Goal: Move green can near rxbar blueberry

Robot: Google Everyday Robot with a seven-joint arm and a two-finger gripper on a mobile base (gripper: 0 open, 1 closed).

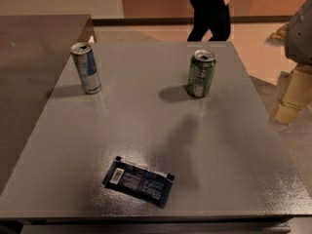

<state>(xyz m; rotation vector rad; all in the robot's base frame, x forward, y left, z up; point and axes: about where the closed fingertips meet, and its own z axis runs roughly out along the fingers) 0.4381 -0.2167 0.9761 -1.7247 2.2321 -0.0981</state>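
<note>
I need to close my gripper on the upper half (202, 68) of the green can, just below its silver top.
The green can (201, 73) stands upright at the far right of the grey table (234, 150), silver top with pull-tab up. The rxbar blueberry (138, 181), a flat dark navy wrapper with a white label patch at its left end, lies near the table's front edge, left of centre. My gripper (290, 101) shows as a tan part under a grey arm piece at the right edge of the view, beyond the table's right side and well right of the can. It holds nothing that I can see.
A slimmer, taller silver-and-blue can (86, 68) stands upright at the far left of the table. A second dark table (34, 57) adjoins on the left. A person's legs (209, 11) stand behind the far edge. A shadow lies between the green can and the bar.
</note>
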